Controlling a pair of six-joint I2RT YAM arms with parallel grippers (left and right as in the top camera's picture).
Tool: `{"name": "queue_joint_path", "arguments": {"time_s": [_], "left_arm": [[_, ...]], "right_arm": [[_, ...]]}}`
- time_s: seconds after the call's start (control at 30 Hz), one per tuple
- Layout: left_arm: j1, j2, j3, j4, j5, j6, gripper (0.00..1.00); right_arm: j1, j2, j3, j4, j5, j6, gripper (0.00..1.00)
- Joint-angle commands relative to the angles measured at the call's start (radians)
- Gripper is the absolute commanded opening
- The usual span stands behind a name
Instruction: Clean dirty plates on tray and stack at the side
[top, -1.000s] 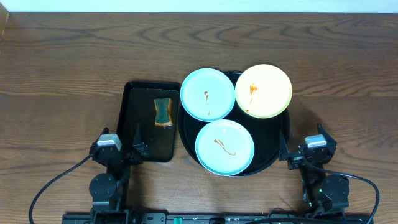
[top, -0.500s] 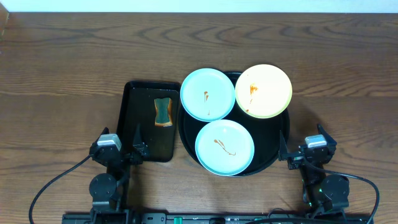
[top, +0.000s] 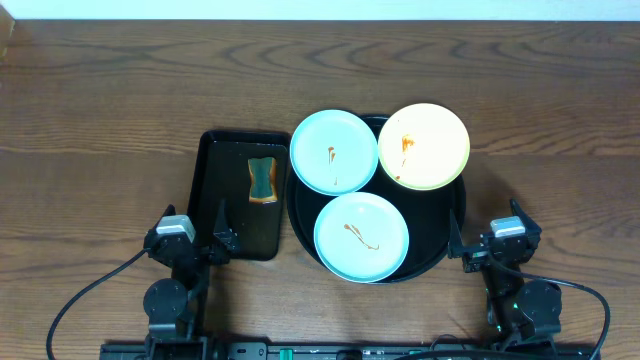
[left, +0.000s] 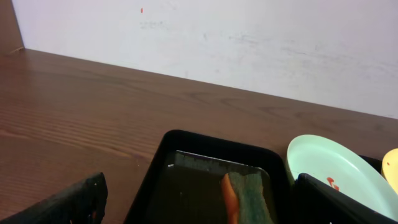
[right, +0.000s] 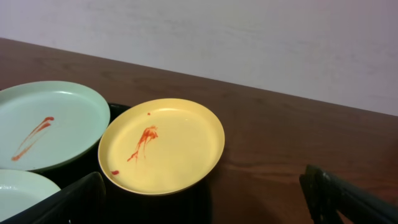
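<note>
Next, my left gripper grips the orange and green sponge in the small rectangular tray at its narrow middle (top: 262, 180) (left: 250, 210).
The round black tray (top: 445, 235) holds three plates, each with an orange-brown smear: a pale blue plate (top: 334, 151) at the back left, a pale yellow plate (top: 424, 146) at the back right, and a pale blue plate (top: 361, 237) in front. The yellow plate also shows in the right wrist view (right: 161, 145). My left gripper (top: 218, 243) is open and empty at the front edge of the small rectangular tray. My right gripper (top: 460, 250) is open and empty, just right of the round tray's front rim.
A smaller black rectangular tray (top: 222, 165) stands left of the round tray, with an orange and green sponge (top: 262, 180) in it; the sponge also shows in the left wrist view (left: 247, 198). Bare wooden table lies on all sides.
</note>
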Motion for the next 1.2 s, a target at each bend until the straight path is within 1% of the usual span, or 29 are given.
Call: {"name": "queue_joint_path", "arguments": {"time_s": [0.0, 0.63, 0.7, 0.8, 0.93, 1.0, 1.1, 1.17], "left_arm": [[0.006, -0.006, -0.01, -0.046, -0.009, 0.021, 0.96], [0.006, -0.006, -0.01, -0.045, -0.008, 0.02, 0.96], [0.006, -0.006, -0.008, -0.044, -0.008, -0.006, 0.96], [0.006, -0.006, 0.001, -0.055, -0.008, -0.023, 0.96], [0.006, -0.003, 0.042, -0.117, -0.008, -0.026, 0.96], [0.006, 0.01, 0.073, -0.16, -0.008, -0.033, 0.96], [0.006, 0.052, 0.135, -0.233, -0.008, -0.033, 0.96], [0.006, 0.116, 0.2, -0.285, -0.008, -0.033, 0.96]], "right_arm": [[0.0, 0.003, -0.001, -0.004, 0.009, -0.011, 0.99], [0.0, 0.003, -0.001, 0.0, 0.008, -0.011, 0.99], [0.0, 0.003, -0.001, 0.004, 0.008, -0.009, 0.99], [0.0, 0.003, -0.001, 0.028, 0.009, 0.051, 0.99], [0.0, 0.004, -0.001, 0.028, 0.008, 0.149, 0.99], [0.0, 0.008, -0.001, 0.022, 0.008, 0.158, 0.99], [0.0, 0.029, 0.021, 0.011, -0.037, 0.198, 0.99], [0.0, 0.072, 0.066, -0.025, -0.058, 0.245, 0.99]]}}
